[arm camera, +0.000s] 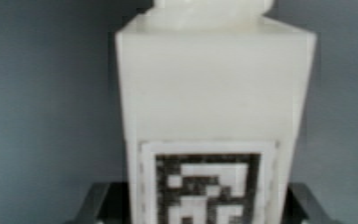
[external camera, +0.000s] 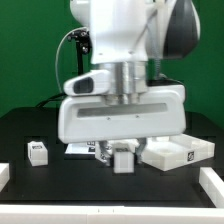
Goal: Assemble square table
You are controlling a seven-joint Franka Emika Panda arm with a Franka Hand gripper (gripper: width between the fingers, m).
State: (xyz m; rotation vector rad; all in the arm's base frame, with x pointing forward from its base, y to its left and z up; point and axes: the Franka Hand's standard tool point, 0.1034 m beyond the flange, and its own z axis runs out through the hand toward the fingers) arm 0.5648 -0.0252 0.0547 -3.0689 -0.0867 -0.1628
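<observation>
The robot's gripper will set the held white leg down on the black table (external camera: 40, 181) just in front of the other white leg.
My gripper (external camera: 122, 148) points down at the middle of the black table and is shut on a white block leg (external camera: 123, 159), held lengthwise above the table. In the wrist view this leg (arm camera: 211, 100) fills the frame, its black-and-white tag (arm camera: 204, 185) facing the camera, with a dark finger (arm camera: 105, 203) on each side. The white square table top (external camera: 178, 153) lies just to the exterior view's right of the gripper. Another white leg (external camera: 38, 152) stands apart on the exterior view's left.
The marker board (external camera: 78, 150) lies flat behind the held leg, partly hidden by the hand. White pieces sit at the table's near left edge (external camera: 4, 176) and near right edge (external camera: 212, 186). A green wall stands behind.
</observation>
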